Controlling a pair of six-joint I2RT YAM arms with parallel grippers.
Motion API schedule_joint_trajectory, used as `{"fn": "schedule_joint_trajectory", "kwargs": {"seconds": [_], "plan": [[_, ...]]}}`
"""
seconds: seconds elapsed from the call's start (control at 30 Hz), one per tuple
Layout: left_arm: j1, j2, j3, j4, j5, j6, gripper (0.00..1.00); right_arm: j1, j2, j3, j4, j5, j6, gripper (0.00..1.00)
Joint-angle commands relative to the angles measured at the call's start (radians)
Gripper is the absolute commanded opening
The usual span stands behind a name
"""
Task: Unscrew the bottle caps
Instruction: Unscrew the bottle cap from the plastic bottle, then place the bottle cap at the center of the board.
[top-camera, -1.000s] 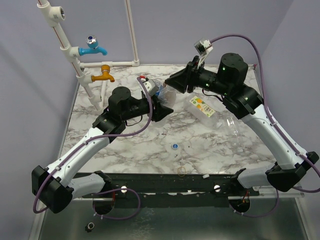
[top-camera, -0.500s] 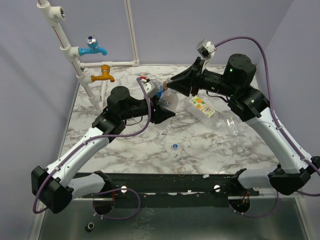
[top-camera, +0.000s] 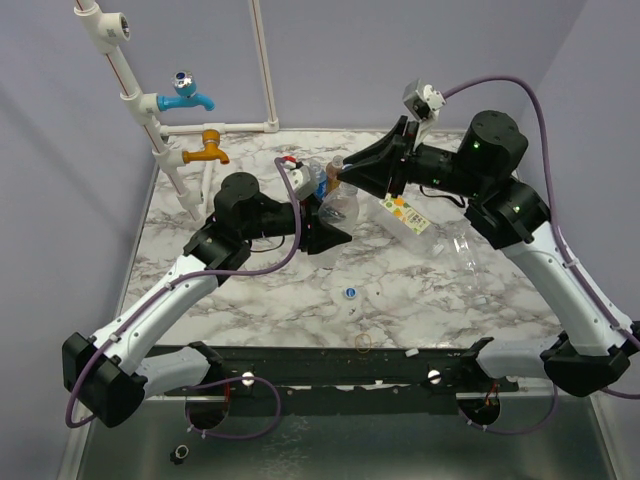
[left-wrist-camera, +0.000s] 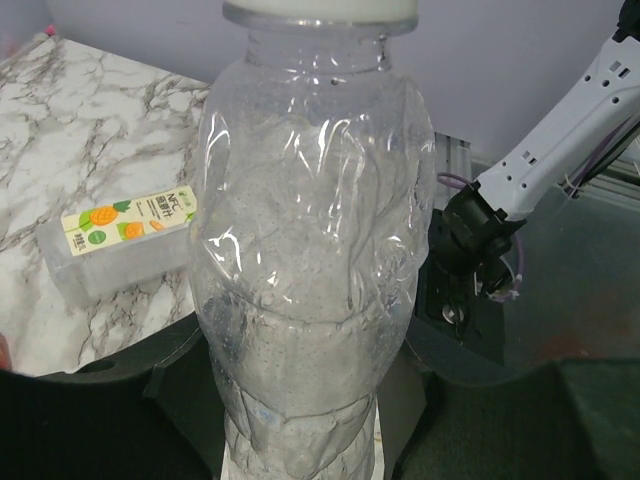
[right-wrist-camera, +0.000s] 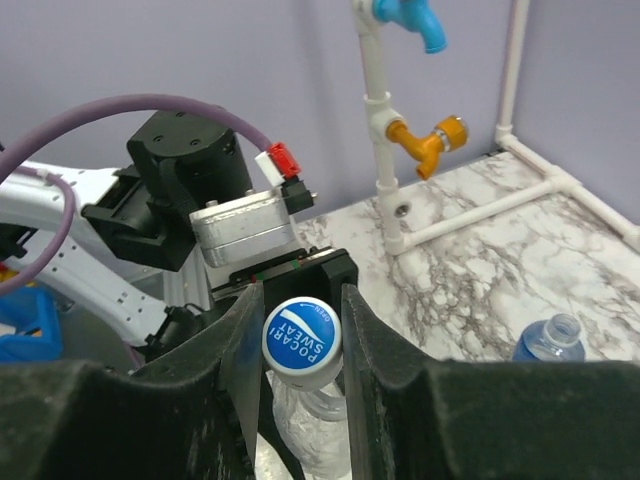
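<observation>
Next, my right gripper sets the bottle's cap, now squeezed between its fingers at the bottle's neck, down on the marble (top-camera: 370, 284), next to the loose blue-and-white cap, and lets go of it there.
A clear, crumpled bottle (left-wrist-camera: 310, 250) is held off the table, with my left gripper (left-wrist-camera: 300, 440) shut round its lower body; the fingers are mostly hidden behind it. In the top view this bottle (top-camera: 341, 203) hangs between the two arms. Its blue-and-white cap (right-wrist-camera: 301, 335) sits squeezed between the fingers (right-wrist-camera: 366, 345) of my right gripper (right-wrist-camera: 302, 340), which is shut on it. From above, the right gripper (top-camera: 338, 176) meets the bottle's neck from the right. A loose blue-and-white cap (top-camera: 349, 293) lies on the marble.
A squarish bottle (top-camera: 405, 215) with a fruit label and a plain clear bottle (top-camera: 466, 251) lie at right. A capless blue-labelled bottle (right-wrist-camera: 550, 342) stands behind. Blue tap (top-camera: 186, 96) and orange tap (top-camera: 208, 150) on white pipe at back left. A yellowish ring (top-camera: 363, 342) lies near the front edge.
The right gripper has moved slightly up and to the right at the bottle's top, closed on the cap. The left arm has shifted the bottle slightly right.
</observation>
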Motion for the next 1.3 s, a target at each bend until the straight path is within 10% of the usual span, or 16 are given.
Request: {"fn": "schedule_joint_trajectory", "kwargs": {"seconds": [0.0, 0.27, 0.63, 1.27], "plan": [[0.009, -0.036, -0.02, -0.014, -0.009, 0.031, 0.0, -0.001, -0.066, 0.029, -0.06, 0.178, -0.028, 0.02], [0.032, -0.098, -0.115, 0.001, -0.119, 0.057, 0.0, -0.001, -0.209, -0.295, -0.081, 0.492, -0.011, 0.01], [0.032, -0.134, -0.137, 0.05, -0.15, 0.052, 0.0, -0.002, -0.17, -1.024, 0.407, 0.625, 0.129, 0.01], [0.032, -0.127, -0.137, 0.082, -0.164, 0.018, 0.0, -0.001, 0.029, -1.251, 0.577, 0.612, 0.331, 0.1]]}}
